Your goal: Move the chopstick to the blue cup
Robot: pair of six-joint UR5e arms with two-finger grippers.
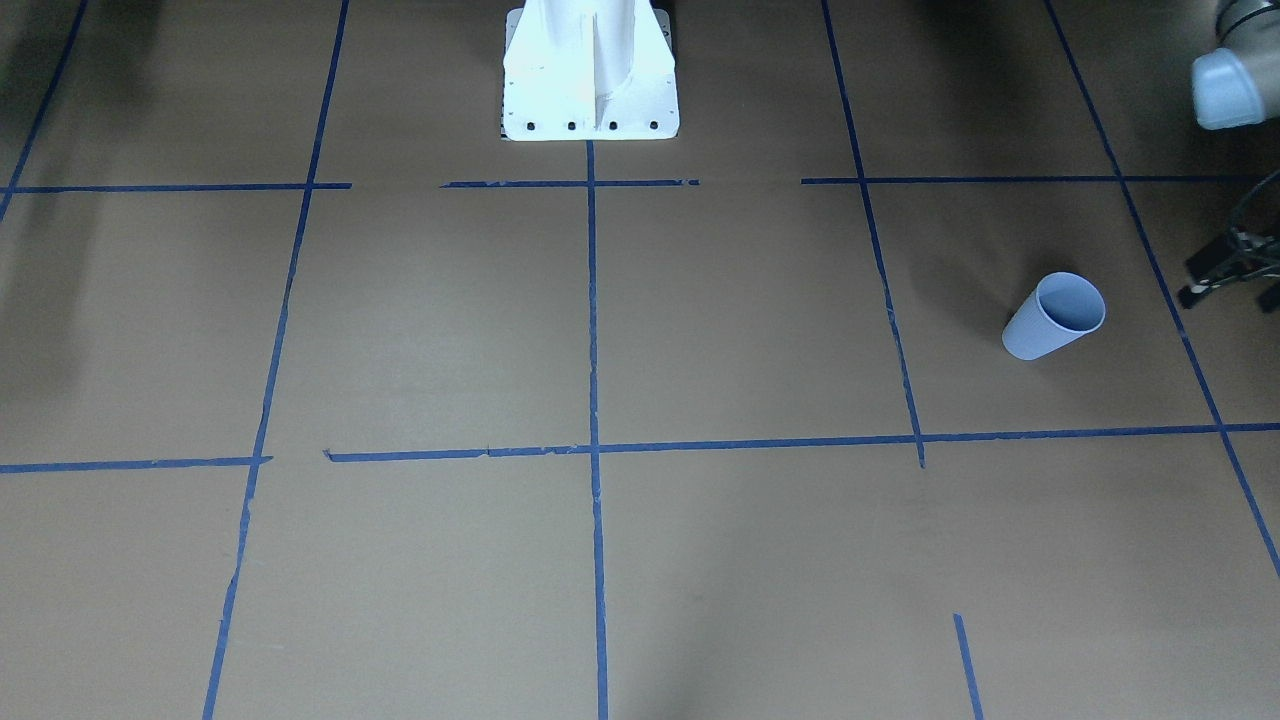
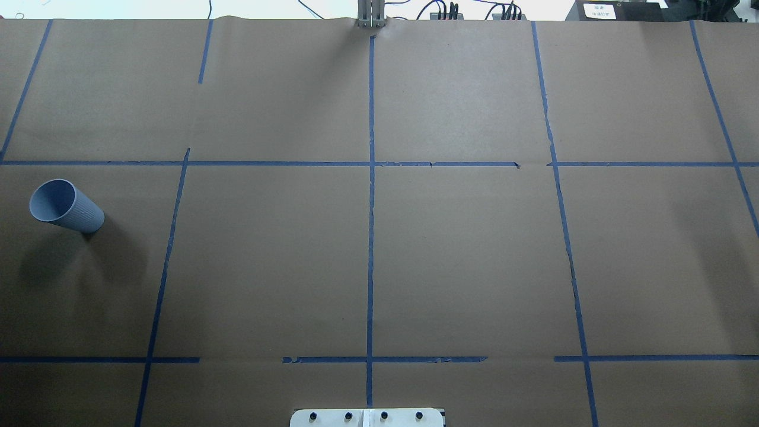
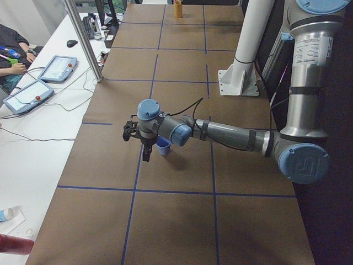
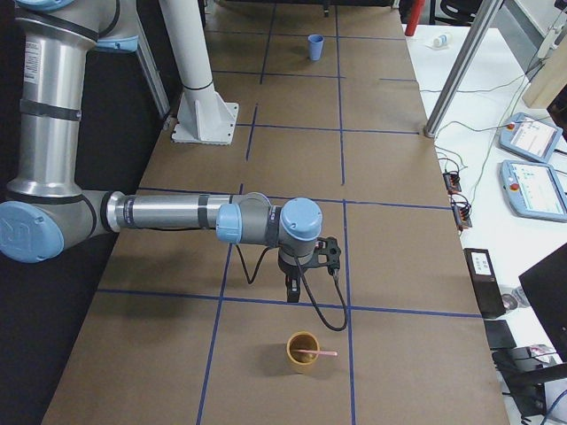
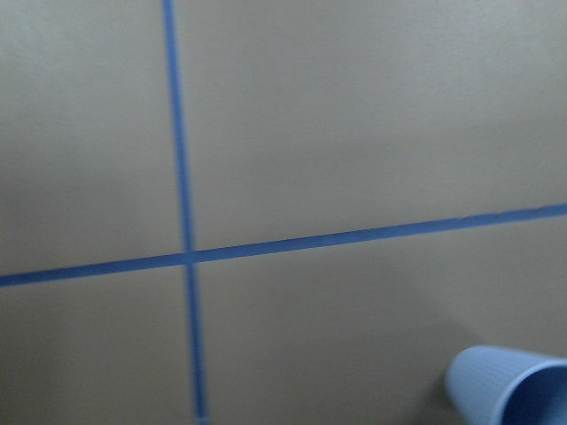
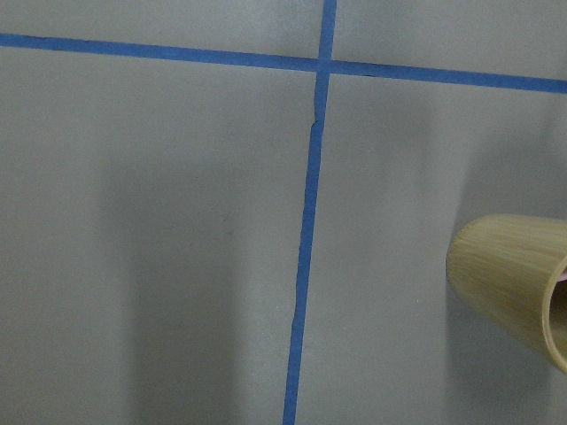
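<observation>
Next, my left gripper will go to the rim of the blue cup [image 1: 1102, 313] [image 5: 500, 413], on the side nearest my left arm, and close there.
The blue cup [image 2: 65, 206] stands upright on the brown paper at the table's left side; it also shows in the front view [image 1: 1055, 315] and at the lower right of the left wrist view [image 5: 514, 391]. My left gripper [image 3: 145, 156] hangs just beside the cup, fingers down; it is open. The pale pink chopstick [image 4: 317, 353] leans in a tan cup [image 4: 302, 352] at the table's right end. My right gripper [image 4: 292, 289] hangs a little short of that cup; it is open. The tan cup's side shows in the right wrist view [image 6: 509, 283].
The white robot base [image 1: 590, 75] stands at the table's middle rear edge. Blue tape lines [image 2: 370, 237] grid the brown paper. Tablets and cables lie on the white bench [image 4: 532, 168] beyond the far edge. A person sits at that bench [image 3: 11, 49].
</observation>
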